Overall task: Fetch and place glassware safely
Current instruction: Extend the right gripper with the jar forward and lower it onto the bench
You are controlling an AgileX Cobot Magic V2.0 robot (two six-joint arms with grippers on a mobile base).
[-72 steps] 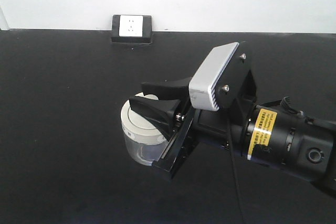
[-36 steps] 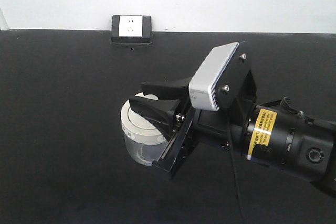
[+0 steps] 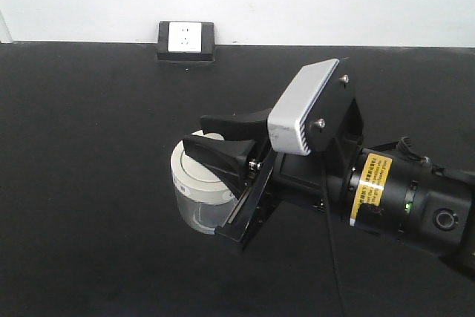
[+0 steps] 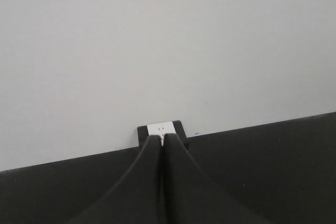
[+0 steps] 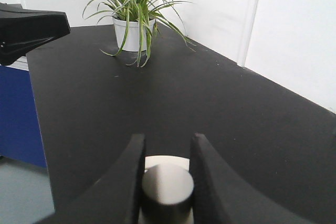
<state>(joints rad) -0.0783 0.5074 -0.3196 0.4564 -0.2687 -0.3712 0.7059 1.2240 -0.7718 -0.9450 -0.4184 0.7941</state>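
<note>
Next, my right gripper releases the glassware on the middle of the black table (image 3: 252, 185), in front of the wall socket.
The glassware, a small clear jar (image 3: 194, 206) with a cream-white lid (image 3: 191, 172), hangs left of centre above the black table (image 3: 89, 146) in the front view. My right gripper (image 3: 197, 133) reaches over it from the right, its two black fingers astride the lid's central knob. In the right wrist view the knob (image 5: 167, 184) sits between the fingers (image 5: 131, 166) of the right gripper (image 5: 168, 140), touching both. The jar hangs well above the table. My left gripper (image 4: 164, 140) is shut and empty, pointing at the wall.
A white wall socket in a black frame (image 3: 185, 38) sits at the table's back edge, also in the left wrist view (image 4: 161, 128). A potted plant (image 5: 134, 24) stands at the far end. A black arm part (image 5: 31, 27) and the table's edge over a blue cabinet (image 5: 18, 114) are at left.
</note>
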